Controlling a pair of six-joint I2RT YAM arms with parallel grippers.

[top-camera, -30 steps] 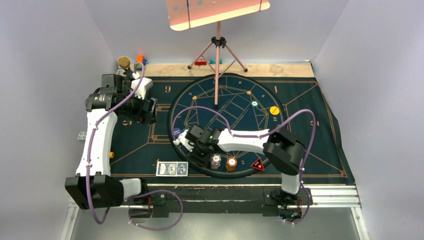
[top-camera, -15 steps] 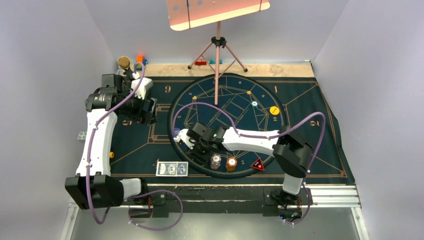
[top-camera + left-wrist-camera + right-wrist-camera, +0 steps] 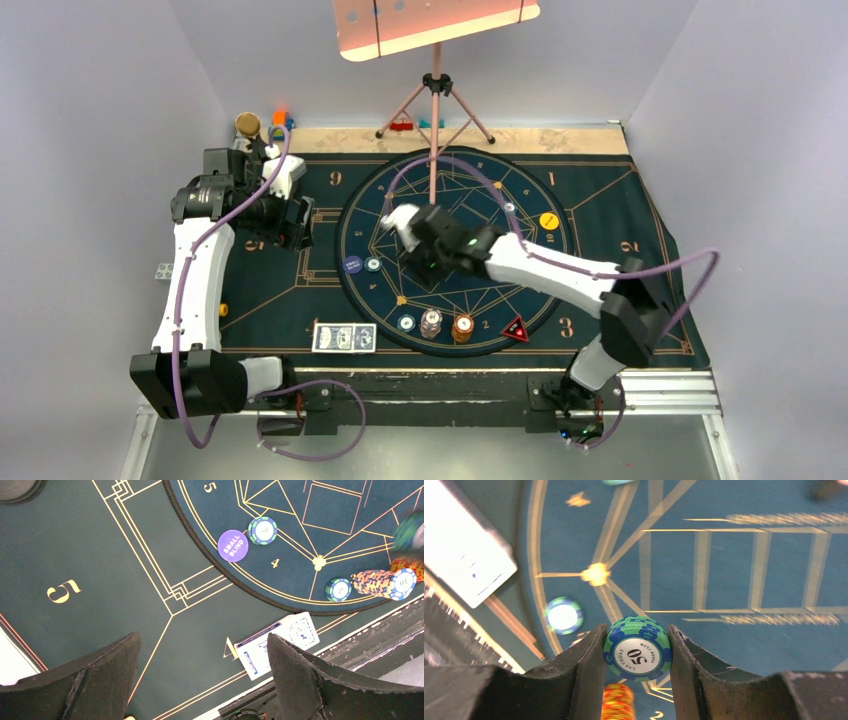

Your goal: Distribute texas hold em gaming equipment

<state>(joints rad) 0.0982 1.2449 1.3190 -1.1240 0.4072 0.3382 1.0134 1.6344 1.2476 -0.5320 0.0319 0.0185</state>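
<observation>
My right gripper has a place to put the teal-and-blue poker chip. It will set the chip down just behind the red-black triangular marker (image 3: 521, 300).
My right gripper (image 3: 421, 267) (image 3: 638, 651) is shut on a small stack of teal-and-blue "50" poker chips (image 3: 638, 649), held face up above the round mat centre. On the mat lie a dark-blue disc (image 3: 352, 265), teal chips (image 3: 373, 264) (image 3: 406, 323) (image 3: 509, 208), a white-blue chip stack (image 3: 431, 323), an orange stack (image 3: 462, 327), a red-black triangular marker (image 3: 516, 329), a yellow disc (image 3: 548, 220) and blue-backed cards (image 3: 343, 337). My left gripper (image 3: 291, 222) (image 3: 202, 680) is open and empty, high over the mat's left side; its view shows the cards (image 3: 277, 645) and the "small blind" disc (image 3: 232, 545).
The dark gold-lined mat (image 3: 640, 200) covers the table. A tripod stand (image 3: 434, 110) rises at the back centre. Coloured toy blocks (image 3: 280, 118) and a round gold-topped item (image 3: 247, 124) sit at the back left. A metal rail (image 3: 660, 390) runs along the near edge.
My right gripper has lifted from the circle's front-left and swung toward the mat centre with the teal chip stack. A teal chip on the mat where it was now shows. The left arm has not moved.
</observation>
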